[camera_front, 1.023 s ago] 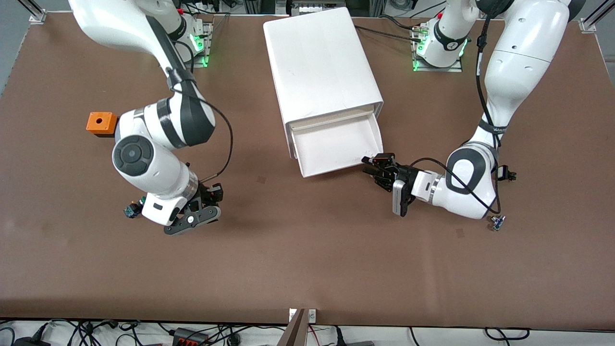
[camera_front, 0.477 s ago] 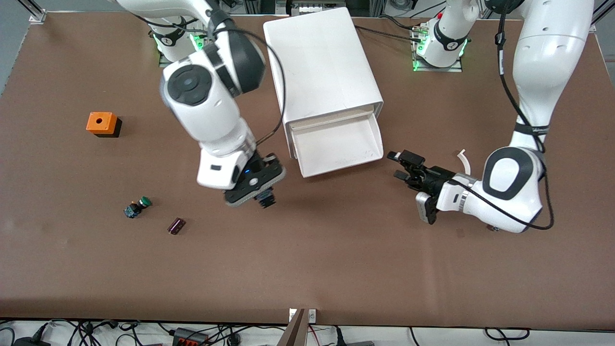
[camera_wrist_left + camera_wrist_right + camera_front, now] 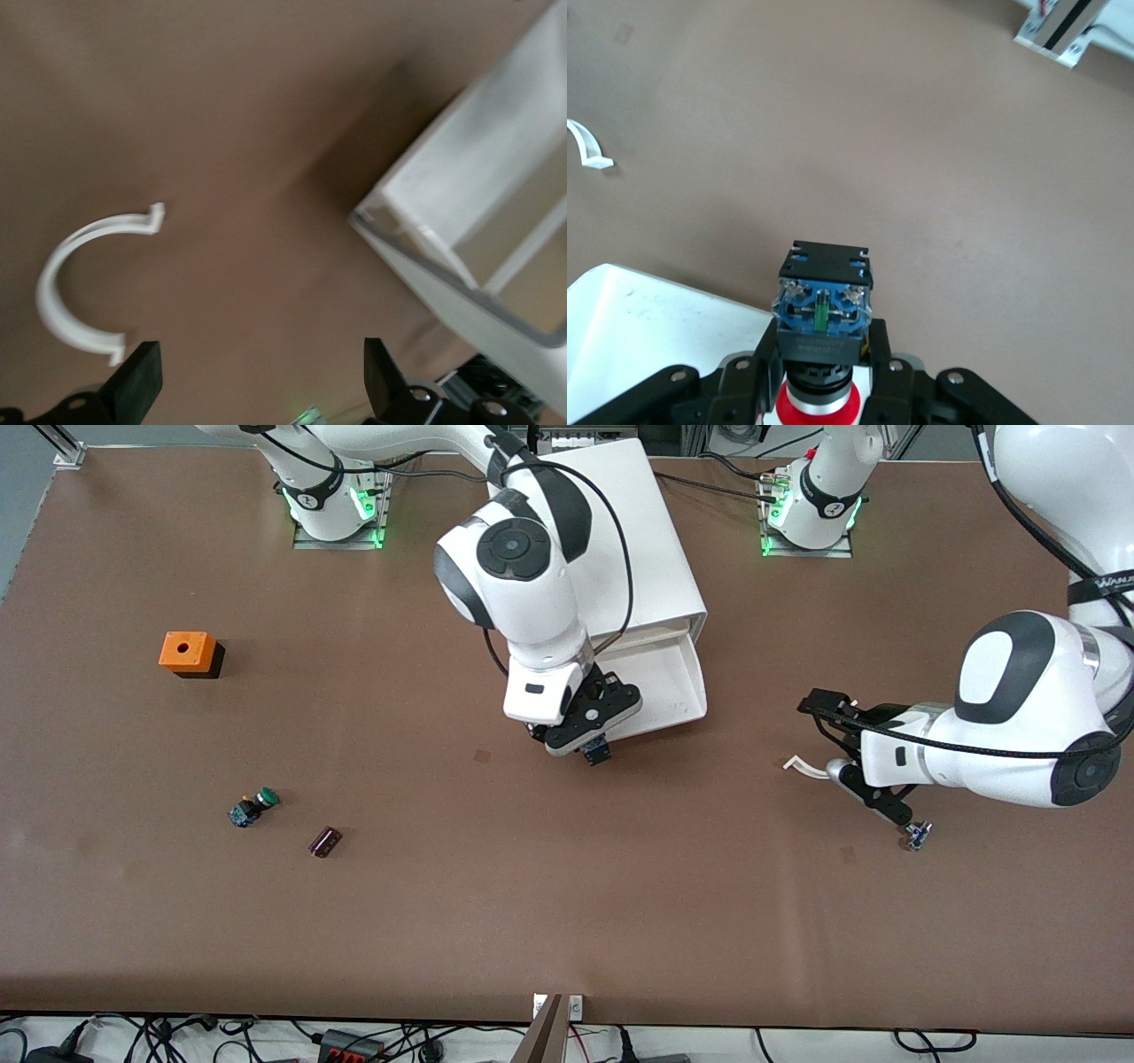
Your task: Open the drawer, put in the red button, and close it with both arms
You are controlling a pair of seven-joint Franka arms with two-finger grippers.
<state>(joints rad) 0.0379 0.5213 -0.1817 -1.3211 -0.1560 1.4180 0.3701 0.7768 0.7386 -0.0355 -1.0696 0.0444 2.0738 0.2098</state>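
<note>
Next, I release the red button, now over the drawer's front edge, from my right gripper inside the open drawer, around the middle of the drawer's white bottom [image 3: 627, 701].
The cabinet [image 3: 594, 540] stands at mid-table with its top drawer [image 3: 673, 682] pulled open. My right gripper [image 3: 592, 740] hangs over the drawer's front edge, shut on the red button [image 3: 824, 310]. The button's blue base points away from the wrist and its red cap [image 3: 818, 403] sits between the fingers. The drawer's white corner [image 3: 647, 328] shows just beside the button. My left gripper [image 3: 822, 737] is open and empty, low over the table beside the drawer toward the left arm's end. Its fingers [image 3: 137, 381] stand wide apart, and the drawer's corner [image 3: 478, 239] shows in its view.
A white curved plastic strip [image 3: 802, 766] lies on the table by the left gripper, also in the left wrist view [image 3: 71, 283]. A small blue part [image 3: 918, 834] lies nearer the camera. The green button [image 3: 255, 808], purple cylinder [image 3: 325, 841] and orange block [image 3: 188, 653] lie toward the right arm's end.
My right gripper has carried the red button from beside the green button to the open drawer's front. My left gripper has drawn back from the drawer, and the white strip now lies on the table.
</note>
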